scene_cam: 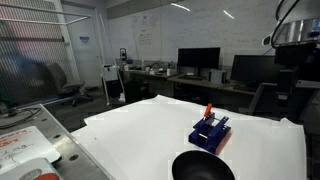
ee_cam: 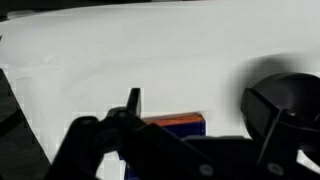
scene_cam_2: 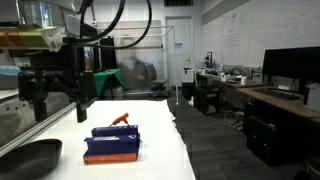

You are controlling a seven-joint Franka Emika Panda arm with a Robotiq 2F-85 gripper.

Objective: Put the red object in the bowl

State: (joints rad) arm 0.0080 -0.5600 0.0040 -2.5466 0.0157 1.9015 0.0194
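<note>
The upper end of the red stick (scene_cam: 209,107) leans up from the blue rack, and my gripper should go there next and close on it.
The red object (scene_cam: 209,111) is a small thin stick that leans up from the top of a blue rack (scene_cam: 211,131) on the white table; it also shows in an exterior view (scene_cam_2: 121,119). The black bowl (scene_cam: 203,167) sits next to the rack near the table's front edge, and shows in both exterior views (scene_cam_2: 30,157). My gripper (scene_cam_2: 55,104) hangs open and empty well above the table, to the side of the rack and over the bowl's side. In the wrist view the rack (ee_cam: 178,125) lies between my dark fingers (ee_cam: 195,105); the red stick is not clear there.
The white table (scene_cam: 140,125) ends close to the rack in an exterior view (scene_cam_2: 175,130). A side counter with a red-and-white thing (scene_cam: 25,150) stands beside it. Desks with monitors (scene_cam: 198,58) line the back wall.
</note>
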